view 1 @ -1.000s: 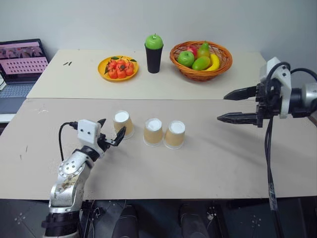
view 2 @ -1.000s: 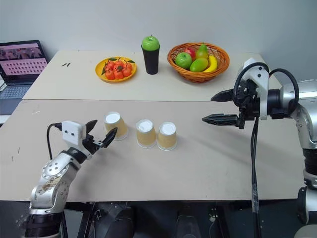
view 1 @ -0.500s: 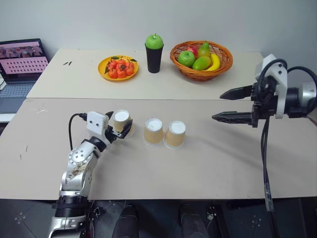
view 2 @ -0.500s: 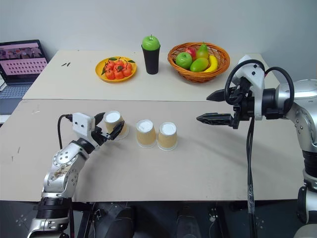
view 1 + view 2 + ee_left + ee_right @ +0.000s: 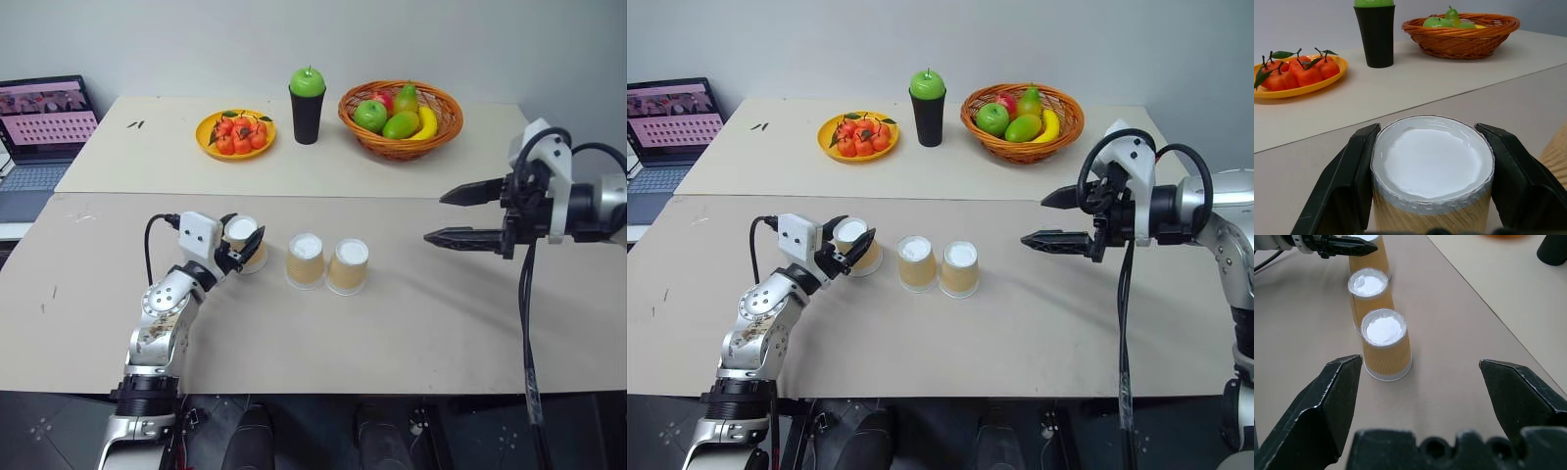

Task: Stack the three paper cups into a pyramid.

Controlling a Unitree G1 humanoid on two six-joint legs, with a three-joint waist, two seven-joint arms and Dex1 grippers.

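The robot's left gripper should release its paper cup on top of the touching pair of paper cups [image 5: 329,253], straddling both of them.
Three paper cups stand upside down in a row on the near table: the left cup [image 5: 243,242], the middle cup [image 5: 305,260] and the right cup [image 5: 347,266], the last two touching. My left gripper [image 5: 241,247] is shut on the left cup [image 5: 1432,171], one black finger [image 5: 1359,181] pressed on each side near its top. My right gripper [image 5: 436,217] hovers open above the table, to the right of the row, with nothing between its fingers. Seen from its wrist, the right cup [image 5: 1385,345] is the nearest to it.
On the far table are a yellow plate [image 5: 204,132] of small orange fruit, a black cup [image 5: 307,116] topped by a green apple, and a wicker fruit basket [image 5: 397,147]. A laptop [image 5: 44,122] sits at the far left. A seam runs between the two tables.
My left gripper moved forward to the left cup and shut on it. The right gripper stayed open and roughly in place.
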